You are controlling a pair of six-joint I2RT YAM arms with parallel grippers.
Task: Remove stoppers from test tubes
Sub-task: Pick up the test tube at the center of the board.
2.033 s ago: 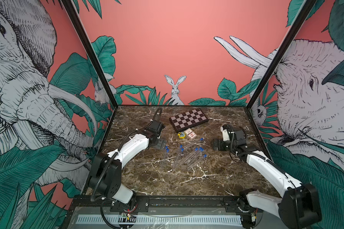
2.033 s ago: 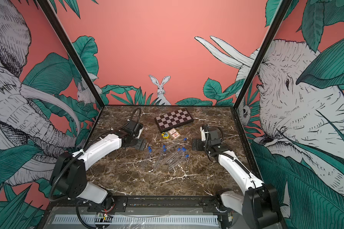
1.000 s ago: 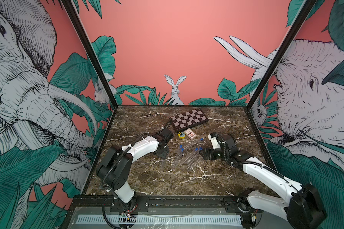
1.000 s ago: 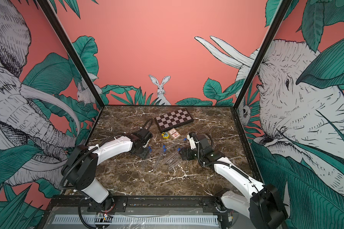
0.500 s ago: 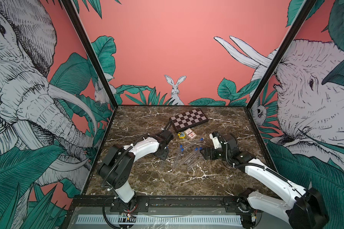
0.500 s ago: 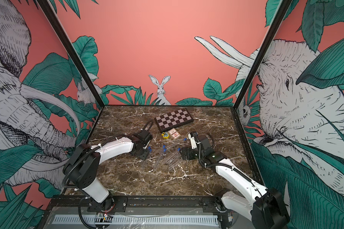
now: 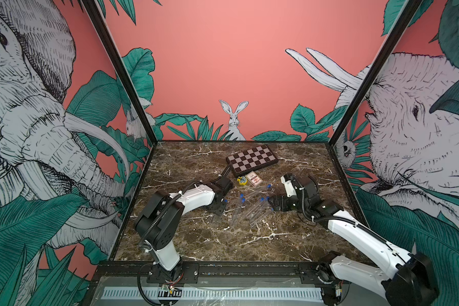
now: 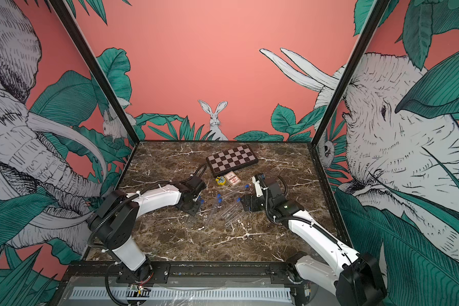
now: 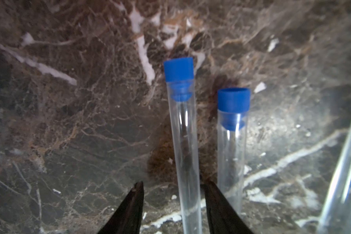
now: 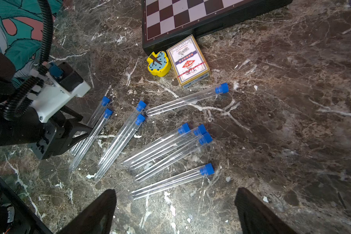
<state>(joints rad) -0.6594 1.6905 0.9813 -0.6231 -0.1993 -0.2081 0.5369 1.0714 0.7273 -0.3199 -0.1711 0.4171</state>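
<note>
My right gripper will close on the blue stopper (image 10: 105, 101) of the test tube between the fingers of my left gripper, because that gripper can hold the glass.
Several clear test tubes (image 10: 170, 181) lie side by side on the marble table (image 7: 223, 238), each with a blue stopper (image 10: 207, 169) in its mouth. My left gripper (image 9: 173, 183) is low over the leftmost tubes in both top views (image 7: 219, 209) (image 8: 192, 208). Its jaws straddle one tube (image 9: 187, 162): one finger is at the glass and a gap remains on the other side. That tube's stopper (image 9: 178, 69) lies well ahead of the jaws. A second stoppered tube (image 9: 231, 162) lies just outside them. My right gripper (image 10: 175, 190) hangs wide open and empty at the right end of the row (image 7: 270, 204).
A chessboard (image 7: 252, 160) lies at the back of the table. In front of it sit a card box (image 10: 187, 62) and a small yellow object (image 10: 158, 63), close to the farthest tube (image 10: 186, 100). Painted walls enclose three sides.
Both arms have come in from the sides to the row of tubes. The left jaws have narrowed around one tube. The right gripper has stayed wide open.
</note>
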